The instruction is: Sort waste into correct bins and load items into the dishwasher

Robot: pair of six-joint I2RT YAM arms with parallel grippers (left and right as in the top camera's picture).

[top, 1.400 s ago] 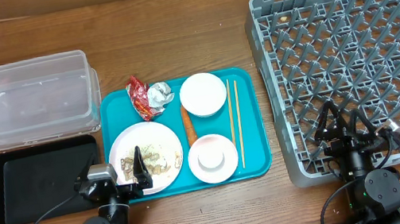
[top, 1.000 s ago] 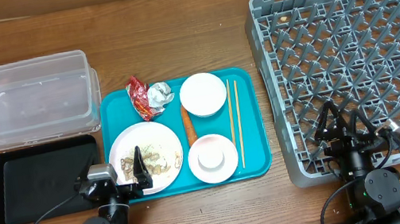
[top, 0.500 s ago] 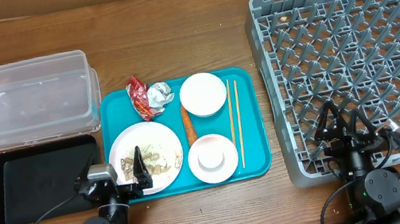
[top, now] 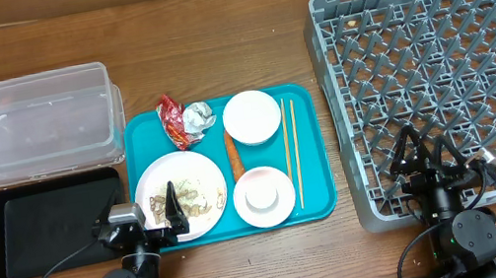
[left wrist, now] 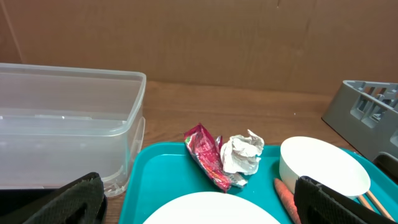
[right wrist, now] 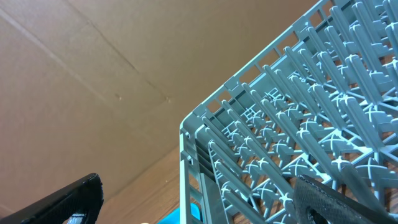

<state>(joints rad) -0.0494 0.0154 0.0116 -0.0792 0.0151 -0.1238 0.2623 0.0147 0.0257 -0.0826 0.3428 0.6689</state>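
Observation:
The robot's right gripper will next move to the white cup's sides (top: 262, 195), above the round dish at the near end of the carrot, and close there.
A teal tray (top: 317, 198) holds a plate with food scraps (top: 180, 197), a white bowl (top: 251, 116), a white cup (top: 263, 196) on a white dish, a carrot (top: 232, 153), chopsticks (top: 291, 150), a red wrapper (top: 172, 120) and a crumpled foil ball (top: 199, 119). The wrapper (left wrist: 207, 155), foil ball (left wrist: 244, 153) and bowl (left wrist: 323, 165) also show in the left wrist view. My left gripper (top: 164, 214) is open at the tray's near left edge, over the plate. My right gripper (top: 428, 158) is open over the near edge of the grey dish rack (top: 446, 68), which also shows in the right wrist view (right wrist: 292, 137).
A clear plastic bin (top: 34, 125) stands at the back left, with a black tray (top: 52, 222) in front of it. Cardboard walls rise behind the table.

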